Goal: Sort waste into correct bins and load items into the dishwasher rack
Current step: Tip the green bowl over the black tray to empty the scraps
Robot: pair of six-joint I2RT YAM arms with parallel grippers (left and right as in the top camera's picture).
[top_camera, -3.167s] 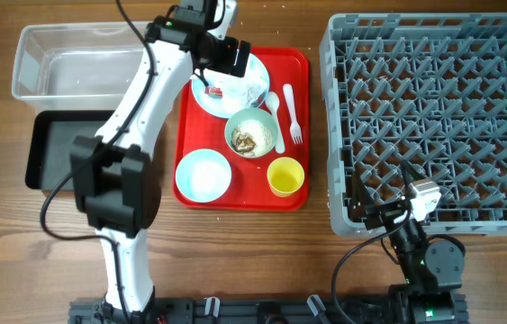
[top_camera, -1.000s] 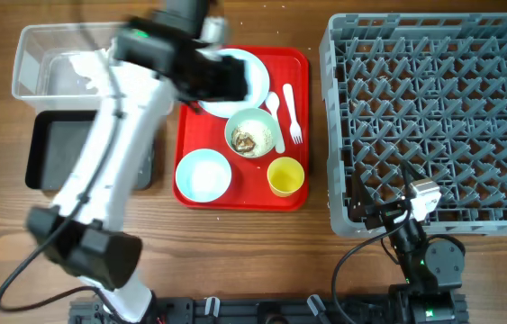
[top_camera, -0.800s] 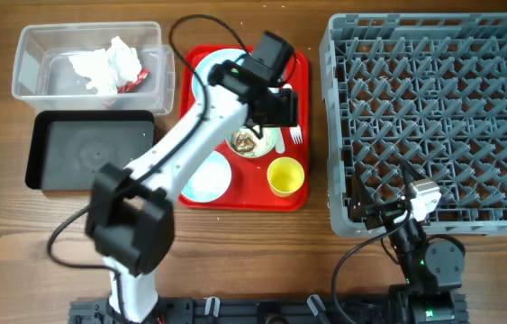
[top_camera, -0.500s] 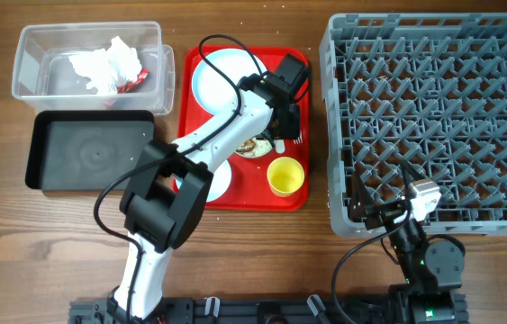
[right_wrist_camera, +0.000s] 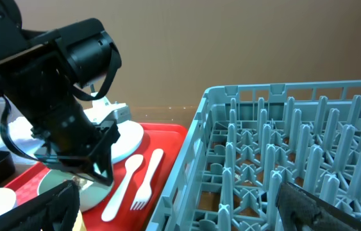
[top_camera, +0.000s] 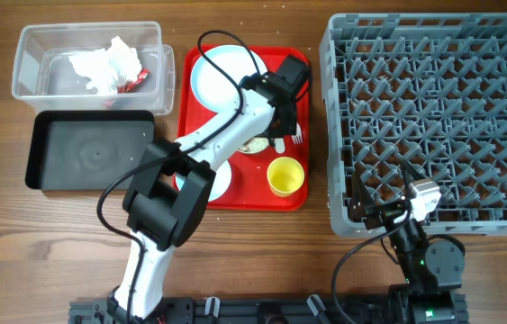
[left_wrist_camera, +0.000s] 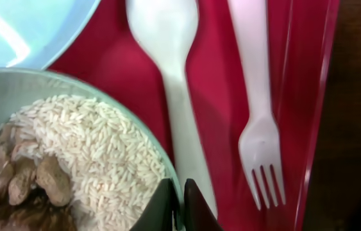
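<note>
Next, I will tip the pale green-white bowl, now held in front of the plate, over the black tray with my left gripper, because it's still full of rice and scraps; it's too early to set it down on the red tray (top_camera: 232, 134) between the plate and the pale blue bowl.
My left gripper (left_wrist_camera: 177, 206) is shut on the right rim of the pale green-white bowl (left_wrist_camera: 58, 160), which holds white rice and brown scraps. In the overhead view this gripper (top_camera: 277, 135) is over the red tray (top_camera: 300, 63), and the arm hides most of the bowl. A white spoon (left_wrist_camera: 174, 83) and fork (left_wrist_camera: 257, 115) lie just right of the bowl. The pale blue plate (top_camera: 221, 76) lies bare behind it. My right gripper (right_wrist_camera: 180, 212) stands open at the near left corner of the grey dishwasher rack (top_camera: 433, 117), holding nothing.
The yellow cup (top_camera: 285, 176) and the pale blue bowl (top_camera: 220, 184) sit at the tray's front. The clear tub (top_camera: 32, 54) holds the crumpled napkin (top_camera: 104, 63) and red wrapper (top_camera: 136, 81). A black tub (top_camera: 91, 153) lies in front of it.
My left arm swung from the clear tub, where napkin and wrapper now lie, to the tray's right side. Its jaws closed on the rice bowl's rim. The right arm stayed still.
</note>
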